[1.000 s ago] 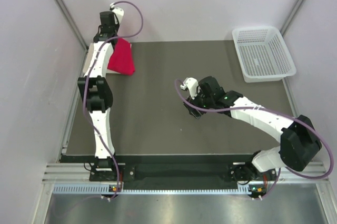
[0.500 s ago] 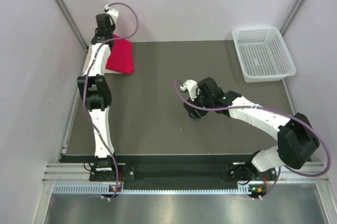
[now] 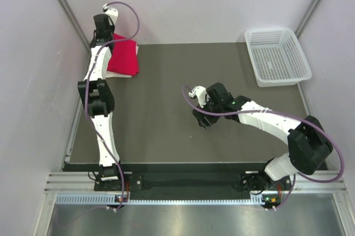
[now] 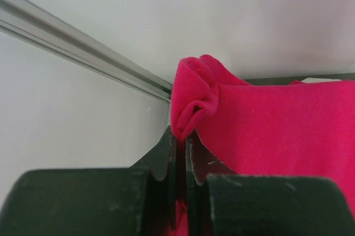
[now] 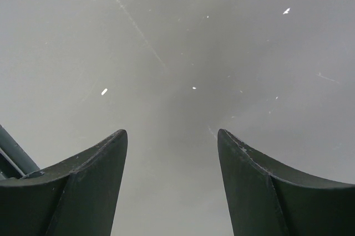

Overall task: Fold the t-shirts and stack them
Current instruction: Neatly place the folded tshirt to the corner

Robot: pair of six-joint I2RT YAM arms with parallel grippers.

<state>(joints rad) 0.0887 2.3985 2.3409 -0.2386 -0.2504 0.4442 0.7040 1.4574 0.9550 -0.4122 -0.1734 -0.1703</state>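
Next, my left gripper lets go of the red t-shirt's bunched edge over the cream-white cloth's far corner [image 3: 97, 48] [image 4: 180, 106] next to the metal rail.
The red t-shirt [image 3: 123, 57] lies folded in the table's far left corner. A thin cream-white strip [image 3: 120, 74] shows under its near edge, and a bit more of that cloth at its far edge; the rest is hidden. My left gripper [image 3: 108, 39] reaches over the corner and is shut on a bunched edge of the red t-shirt [image 4: 266, 125], the fold pinched at my left gripper's [image 4: 180, 136] tips. My right gripper [image 3: 201, 119] hovers low over bare table near the middle. In the right wrist view the right gripper [image 5: 172, 136] stands open with nothing between its fingers [image 5: 94, 175].
A white mesh basket [image 3: 277, 56] stands at the far right corner with nothing showing in it. Walls and a metal rail [image 4: 83, 47] close in right behind the left gripper. Dark tabletop [image 3: 166, 136] stretches between the arms.
The left arm has swung left, drawing the red t-shirt toward the corner, where it now lies flatter. The right arm has barely shifted and stays open.
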